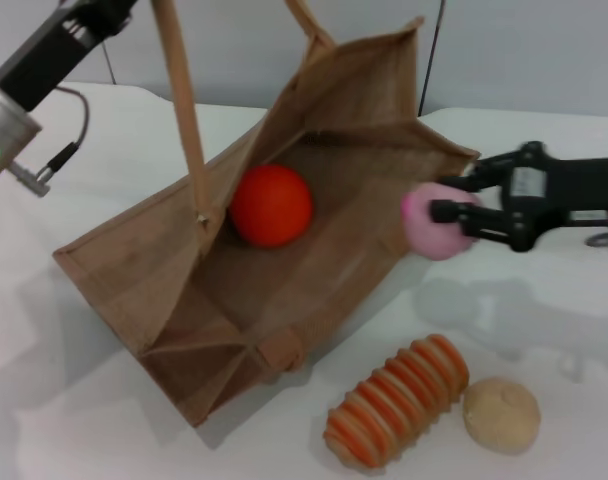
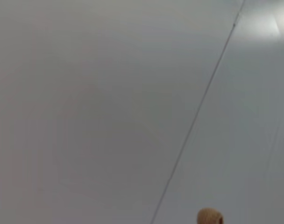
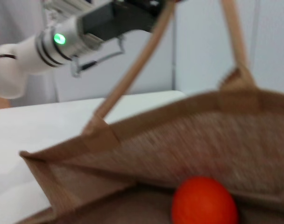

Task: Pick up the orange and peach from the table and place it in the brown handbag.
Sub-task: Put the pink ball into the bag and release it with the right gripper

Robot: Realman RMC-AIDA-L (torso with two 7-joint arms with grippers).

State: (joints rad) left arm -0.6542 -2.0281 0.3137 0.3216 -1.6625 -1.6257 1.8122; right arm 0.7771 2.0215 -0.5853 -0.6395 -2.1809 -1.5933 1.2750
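My right gripper is going to release the peach deep inside the brown handbag (image 1: pixel 338 175), next to the orange.
The brown handbag (image 1: pixel 124 280) lies open on the white table, its mouth toward me. Its strap (image 1: pixel 179 100) is pulled taut upward. The orange (image 1: pixel 271 205) rests inside the bag and also shows in the right wrist view (image 3: pixel 205 200). My right gripper (image 1: pixel 446 205) is shut on the pale pink peach (image 1: pixel 429 238) and holds it above the table, right at the bag's right rim. My left arm (image 1: pixel 39 60) reaches up at the far left. In the right wrist view my left gripper (image 3: pixel 156 7) meets the raised strap (image 3: pixel 128 79) and holds it up.
A ridged orange-and-tan roll (image 1: pixel 396 400) and a tan-beige ball (image 1: pixel 500 414) lie on the table near the front right, below the right gripper. A bit of the bag's strap shows in the left wrist view (image 2: pixel 209 217). A grey wall stands behind the table.
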